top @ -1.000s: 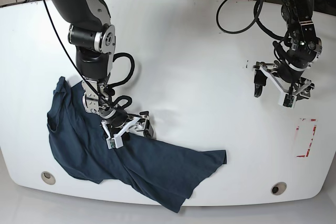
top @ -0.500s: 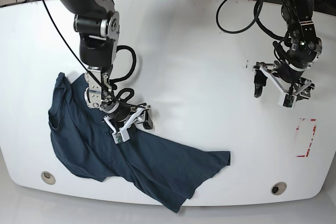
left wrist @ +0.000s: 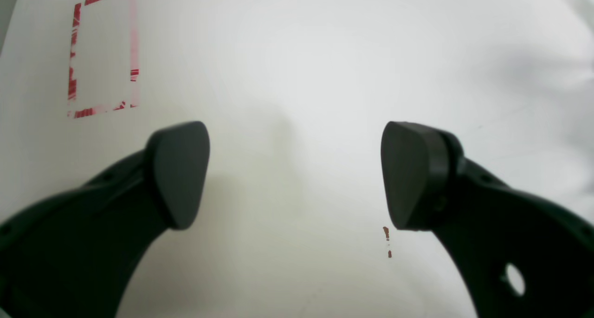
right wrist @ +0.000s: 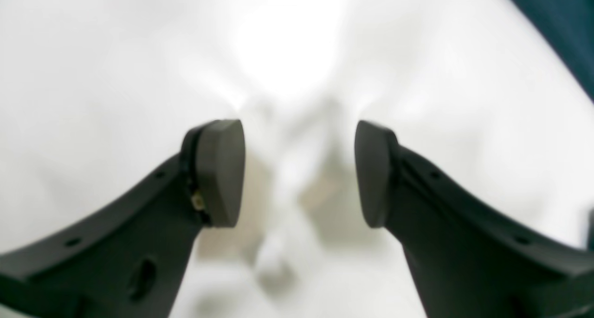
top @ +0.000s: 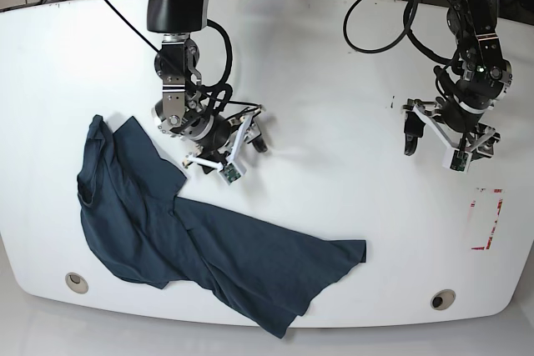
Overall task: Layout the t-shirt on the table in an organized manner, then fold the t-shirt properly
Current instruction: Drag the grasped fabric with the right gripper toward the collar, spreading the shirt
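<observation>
The front corner of the t-shirt sticks out past the edge of the table, so the robot's right gripper should pinch the t-shirt at its upper notch (top: 178, 199) and drag it toward the middle.
The dark navy t-shirt (top: 209, 256) lies crumpled and spread slantwise on the white table (top: 317, 56), from the left edge to the front middle. My right gripper (top: 257, 137) hovers over bare table just beyond the shirt's upper edge. It is half open with nothing between its fingers (right wrist: 218, 169); only a corner of the t-shirt (right wrist: 557, 21) shows in its wrist view. My left gripper (top: 434, 146) hangs over the right side of the table, far from the cloth. Its jaws stand wide open and empty in the left wrist view (left wrist: 294, 169).
A red-outlined rectangle (top: 486, 218) marks the table near the right edge, also seen as the red rectangle (left wrist: 102, 53) ahead of my left gripper. Two round grommet holes (top: 76, 281) (top: 442, 299) sit by the front edge. Small brown specks (left wrist: 387, 243) lie under the left gripper. Cables hang behind the table.
My right gripper has come off the t-shirt and moved toward the far side of the table, its jaws somewhat narrower. The shirt's hem shifted slightly right. The left arm has not moved.
</observation>
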You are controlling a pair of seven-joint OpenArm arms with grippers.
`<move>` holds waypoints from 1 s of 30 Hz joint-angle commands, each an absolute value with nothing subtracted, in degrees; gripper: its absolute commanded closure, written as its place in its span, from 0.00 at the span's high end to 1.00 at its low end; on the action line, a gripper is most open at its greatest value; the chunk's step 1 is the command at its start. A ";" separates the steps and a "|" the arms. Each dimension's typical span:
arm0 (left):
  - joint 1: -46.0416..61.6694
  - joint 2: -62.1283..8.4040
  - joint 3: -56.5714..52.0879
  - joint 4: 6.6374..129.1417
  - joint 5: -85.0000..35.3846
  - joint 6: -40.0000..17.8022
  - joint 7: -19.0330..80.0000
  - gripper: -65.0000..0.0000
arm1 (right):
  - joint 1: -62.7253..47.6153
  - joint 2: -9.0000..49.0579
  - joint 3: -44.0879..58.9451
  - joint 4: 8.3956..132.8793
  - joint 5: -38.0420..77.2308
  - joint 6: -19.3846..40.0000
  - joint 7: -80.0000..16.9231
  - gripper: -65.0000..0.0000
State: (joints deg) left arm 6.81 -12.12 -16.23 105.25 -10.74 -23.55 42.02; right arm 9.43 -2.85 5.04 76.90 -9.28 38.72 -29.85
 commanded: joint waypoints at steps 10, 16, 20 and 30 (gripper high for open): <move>5.93 -12.62 -15.96 106.15 -11.21 -23.34 40.57 0.84 | 24.31 2.86 12.70 71.08 -9.01 37.76 -27.82 0.55; 6.02 -12.62 -15.96 106.15 -11.21 -23.34 40.57 0.84 | 31.52 7.25 14.20 55.43 -9.01 37.67 -21.23 0.55; 6.02 -12.62 -15.96 106.15 -11.21 -23.34 40.57 0.84 | 36.00 9.45 14.37 42.77 -8.92 37.58 -14.20 0.57; 6.11 -12.62 -15.96 106.24 -11.21 -23.34 40.57 0.84 | 41.54 11.82 13.32 20.00 -9.10 27.91 3.12 0.87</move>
